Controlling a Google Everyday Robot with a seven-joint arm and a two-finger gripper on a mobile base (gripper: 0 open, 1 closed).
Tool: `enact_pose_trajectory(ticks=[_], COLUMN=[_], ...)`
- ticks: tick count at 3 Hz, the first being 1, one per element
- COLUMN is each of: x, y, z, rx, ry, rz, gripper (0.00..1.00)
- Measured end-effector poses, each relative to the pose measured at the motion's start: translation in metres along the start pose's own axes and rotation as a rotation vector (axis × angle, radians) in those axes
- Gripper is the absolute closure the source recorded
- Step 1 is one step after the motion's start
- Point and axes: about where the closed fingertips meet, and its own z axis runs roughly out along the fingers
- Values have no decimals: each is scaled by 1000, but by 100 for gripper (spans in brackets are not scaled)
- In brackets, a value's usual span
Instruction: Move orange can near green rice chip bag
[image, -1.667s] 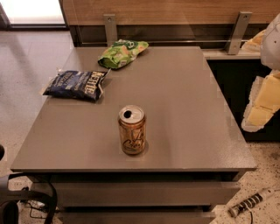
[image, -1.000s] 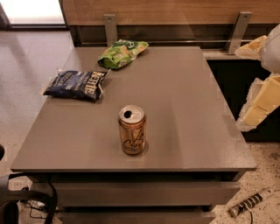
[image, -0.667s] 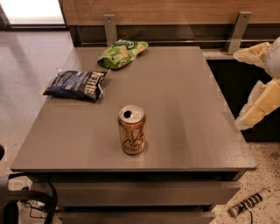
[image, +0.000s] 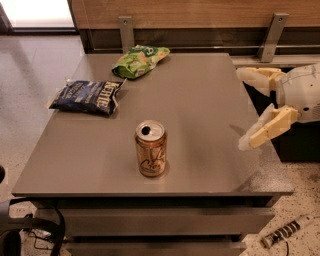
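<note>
The orange can is my gripper's next target. I will move there and close my gripper around the lower half of its body (image: 152, 161), well below its silver top.
The orange can (image: 151, 148) stands upright near the front middle of the grey table (image: 200, 105), its silver top opened. The green rice chip bag (image: 139, 60) lies at the table's far edge, left of centre. My gripper (image: 245, 107) is at the right edge of the table, above its surface, with its two cream fingers spread wide apart and nothing between them. It is well to the right of the can and touches nothing.
A dark blue chip bag (image: 88, 96) with white lettering lies on the left side of the table. A wooden wall with metal brackets (image: 270, 36) runs behind the table. Cables (image: 30, 225) lie on the floor at the front left.
My gripper has moved left, from beyond the right edge toward the table. The can and both bags have not moved.
</note>
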Motion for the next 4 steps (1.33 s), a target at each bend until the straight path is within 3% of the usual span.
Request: enact_pose_trajectory(ticks=[1,2,4], x=[-2,-2,10], y=[27,26,24], z=[20,20,47], rx=[-35,-35,-46], ry=[-134,-131,-195], rz=[34,32,48], gripper=[0,0,0])
